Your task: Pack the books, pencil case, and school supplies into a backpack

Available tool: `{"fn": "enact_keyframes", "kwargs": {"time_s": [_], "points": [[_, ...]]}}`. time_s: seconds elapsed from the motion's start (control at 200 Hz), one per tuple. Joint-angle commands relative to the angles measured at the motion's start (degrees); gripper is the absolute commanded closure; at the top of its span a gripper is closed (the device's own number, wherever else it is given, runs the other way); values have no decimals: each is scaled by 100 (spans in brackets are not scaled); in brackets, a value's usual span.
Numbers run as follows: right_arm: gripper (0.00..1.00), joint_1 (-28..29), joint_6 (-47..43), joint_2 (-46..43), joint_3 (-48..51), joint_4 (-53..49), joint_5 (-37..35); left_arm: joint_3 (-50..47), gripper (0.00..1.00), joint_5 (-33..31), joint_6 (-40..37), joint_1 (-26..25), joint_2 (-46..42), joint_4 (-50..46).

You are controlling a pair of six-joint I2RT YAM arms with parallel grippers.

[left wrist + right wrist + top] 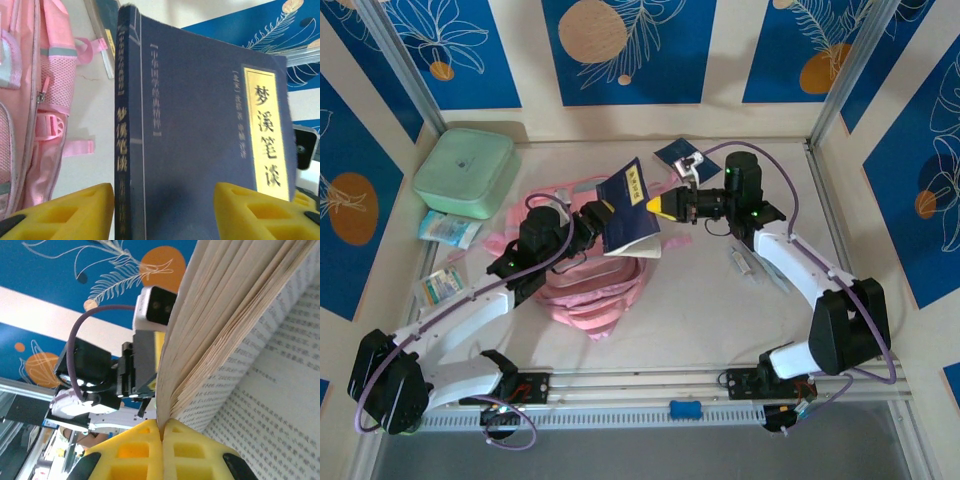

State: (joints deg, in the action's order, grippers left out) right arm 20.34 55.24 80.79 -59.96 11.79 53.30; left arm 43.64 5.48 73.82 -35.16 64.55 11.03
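Observation:
My right gripper is pinching only the cover and a few pages while the rest fans open, so it should open and close around the book's full thickness (212, 340).
A dark navy book (632, 205) with a pale yellow title label hangs tilted above the pink backpack (592, 288). My right gripper (663, 206) is shut on the edge of its cover and a few pages (200, 340), and the other pages fan open. In the right wrist view the right gripper (161, 427) has its jaws pressed together. My left gripper (600, 216) is at the book's left side. Its yellow fingers (75, 212) stand apart, and the book's cover (200, 140) faces the left gripper (165, 200). The backpack (30, 100) lies flat on the table. A second navy book (675, 152) lies at the back.
A mint-green box (465, 172) stands at the back left. Two small packets (450, 228) (440, 285) lie along the left wall. A pale packet (745, 262) rests under the right arm. Walls close the table on three sides.

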Motion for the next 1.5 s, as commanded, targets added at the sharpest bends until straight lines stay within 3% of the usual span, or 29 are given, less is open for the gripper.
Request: {"fn": "enact_keyframes", "kwargs": {"time_s": [0.0,0.195,0.44,0.575,0.65,0.76,0.845,0.895,0.99,1.191,1.271,1.386,1.491], "points": [[100,132,52,-187,3,262,278,37,44,-7,126,-44,-31,261],[100,2,-239,-12,134,-131,195,-22,47,15,106,-50,-122,588],[100,-141,-570,218,111,-527,169,83,66,-28,-108,-54,-231,350],[100,-135,-928,221,-15,-1046,33,154,71,30,-201,-57,-207,286],[100,-142,-975,234,-15,-1112,32,171,81,84,-227,-60,-167,321],[100,-138,-1151,220,-82,-1401,-92,185,88,119,-286,-60,-147,360],[90,-146,-1395,200,-170,-1804,-196,269,100,168,-388,-61,-156,305],[79,-168,-1510,179,-208,-2030,-260,342,100,217,-450,-55,-154,253],[48,-265,-1489,147,-185,-2297,-371,451,100,372,-565,-60,-138,303],[13,-177,-906,352,-99,-1948,-9,677,100,691,-669,-144,32,565],[8,-84,-618,404,-81,-1682,140,733,100,701,-756,-149,75,568],[8,-47,397,267,281,-145,572,769,100,420,-983,-149,24,132],[14,-3,611,149,335,21,629,758,100,326,-1128,-130,12,-29]]}}
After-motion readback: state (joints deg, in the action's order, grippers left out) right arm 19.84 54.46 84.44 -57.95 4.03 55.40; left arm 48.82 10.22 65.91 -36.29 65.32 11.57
